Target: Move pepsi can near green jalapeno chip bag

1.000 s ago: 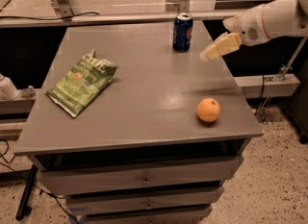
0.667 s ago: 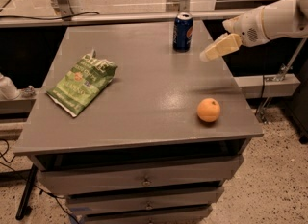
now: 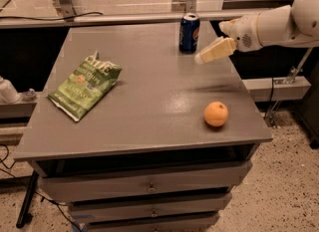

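Next, my gripper needs to go to the middle of the pepsi can [image 3: 189, 34] and close there, below its silver top.
The pepsi can [image 3: 189, 33] is dark blue with a silver top and stands upright near the far edge of the grey table [image 3: 149, 106]. The green jalapeno chip bag [image 3: 84, 89] lies flat on the left side of the table, far from the can. My gripper [image 3: 207, 54] is cream-coloured and reaches in from the right on a white arm [image 3: 279, 24]. It hovers just right of the can and slightly nearer to me, at about the height of the can's top, and does not touch it.
An orange [image 3: 216, 114] sits on the table near the front right. Drawers [image 3: 149, 188] run below the table top. A metal rail [image 3: 124, 18] and posts stand behind the far edge. The table's right edge lies below the arm.
The gripper has moved a little to the left, closer to the pepsi can. The can, the bag and the orange have not moved.
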{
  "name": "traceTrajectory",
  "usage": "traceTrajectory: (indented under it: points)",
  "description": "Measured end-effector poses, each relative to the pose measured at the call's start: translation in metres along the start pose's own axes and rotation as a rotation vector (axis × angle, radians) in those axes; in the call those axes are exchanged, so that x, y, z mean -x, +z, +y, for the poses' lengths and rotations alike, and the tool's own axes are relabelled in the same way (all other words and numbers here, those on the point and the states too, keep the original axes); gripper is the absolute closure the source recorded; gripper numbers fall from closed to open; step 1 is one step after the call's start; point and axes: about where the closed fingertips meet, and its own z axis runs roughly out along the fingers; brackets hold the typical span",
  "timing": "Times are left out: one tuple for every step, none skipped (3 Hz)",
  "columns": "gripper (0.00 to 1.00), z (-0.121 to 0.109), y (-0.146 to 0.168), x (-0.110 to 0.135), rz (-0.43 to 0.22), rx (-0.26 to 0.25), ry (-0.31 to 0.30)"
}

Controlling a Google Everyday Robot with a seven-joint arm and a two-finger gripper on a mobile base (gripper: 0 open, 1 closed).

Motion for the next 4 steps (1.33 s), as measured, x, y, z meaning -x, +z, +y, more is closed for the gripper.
traceTrajectory:
  points:
    - [0.0,-0.022,0.031,0.01,-0.107,-0.029,0.008]
    - [0.0,-0.052,0.059,0.019,-0.214,-0.059,0.05]
    - [0.0,-0.063,0.085,0.032,-0.28,-0.056,0.089]
    - [0.0,-0.065,0.108,0.039,-0.316,-0.042,0.114]
